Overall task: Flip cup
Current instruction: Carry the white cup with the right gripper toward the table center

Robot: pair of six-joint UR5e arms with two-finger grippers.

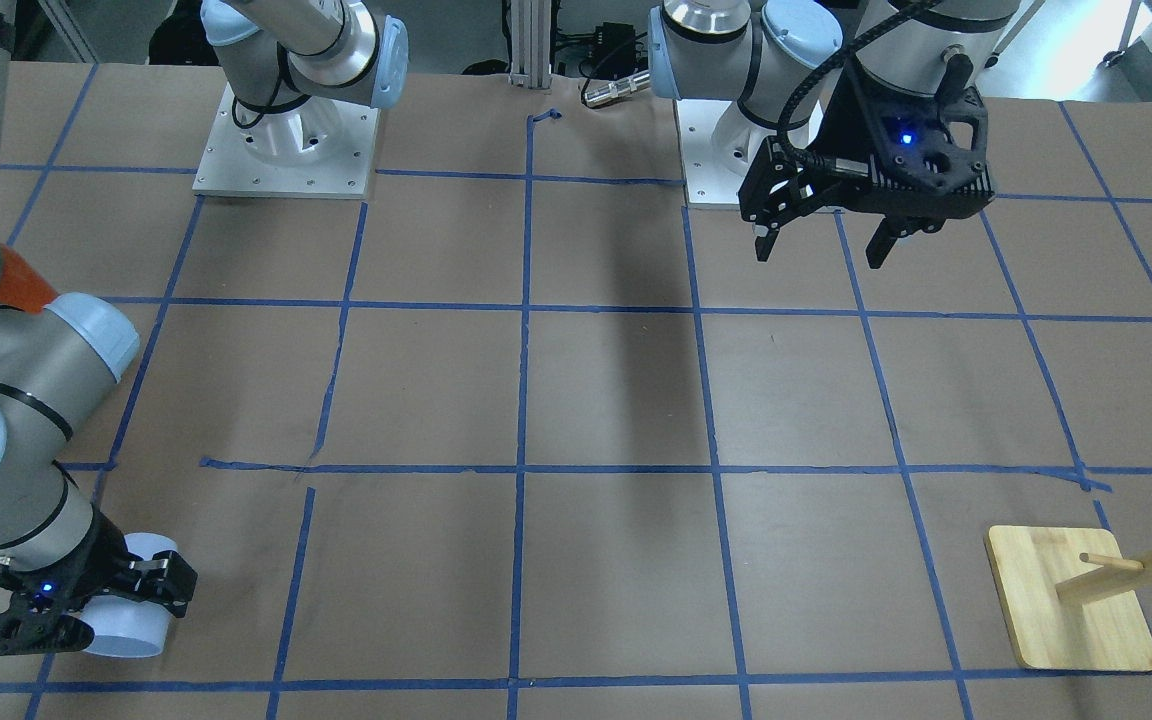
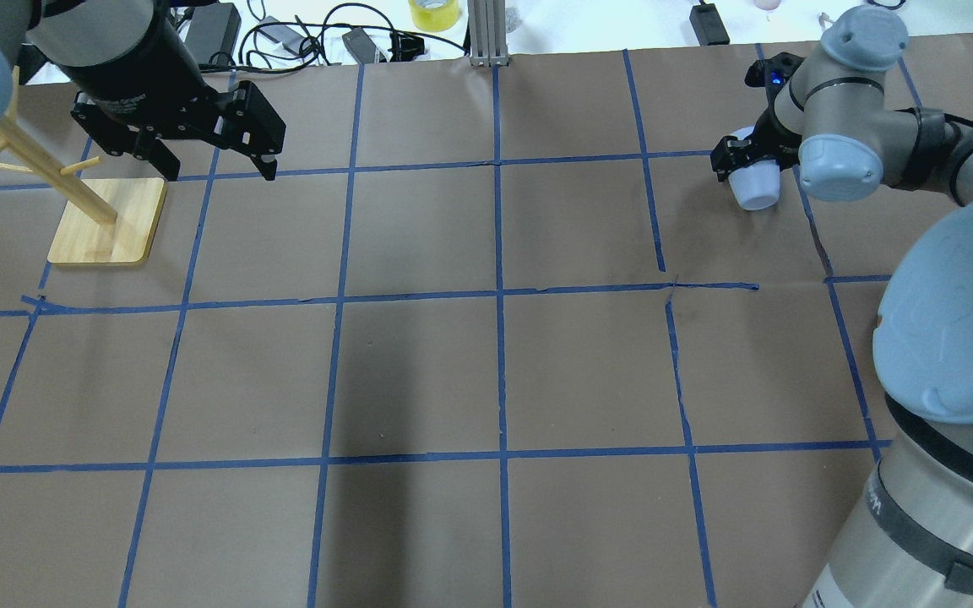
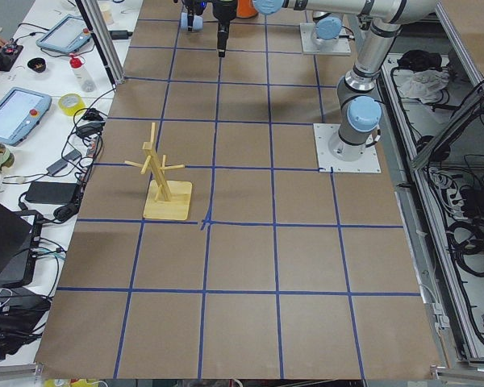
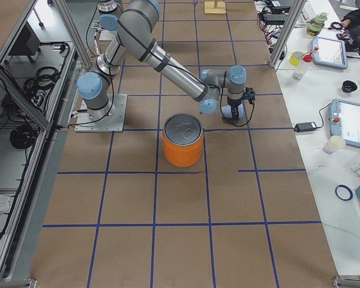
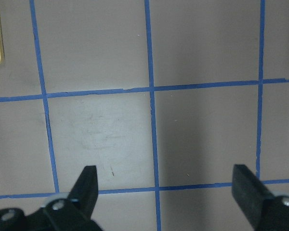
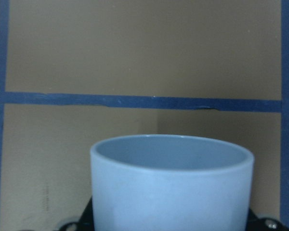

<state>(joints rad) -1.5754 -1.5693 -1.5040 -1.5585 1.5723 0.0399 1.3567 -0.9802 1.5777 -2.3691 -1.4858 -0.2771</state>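
The robot's right gripper needs to set the cup down on the brown paper (image 1: 592, 482) beside the blue tape crossing near the middle of the table.
The cup (image 2: 754, 187) is a small pale blue-white tumbler at the far right of the table in the overhead view. My right gripper (image 2: 747, 167) is shut on its sides and holds it tilted, low over the paper. In the front-facing view the cup (image 1: 132, 618) sits between the black fingers (image 1: 164, 582). The right wrist view shows its open mouth (image 6: 172, 153) turned away from the gripper. My left gripper (image 2: 218, 165) is open and empty, above the table near the wooden stand. Its fingertips (image 5: 89, 185) stand wide apart.
A large orange can with a silver top (image 4: 183, 141) stands near the right arm, on the robot's side of the cup. A wooden peg stand (image 2: 106, 224) stands on the left side. Blue tape lines grid the brown paper. Cables and clutter lie beyond the far edge.
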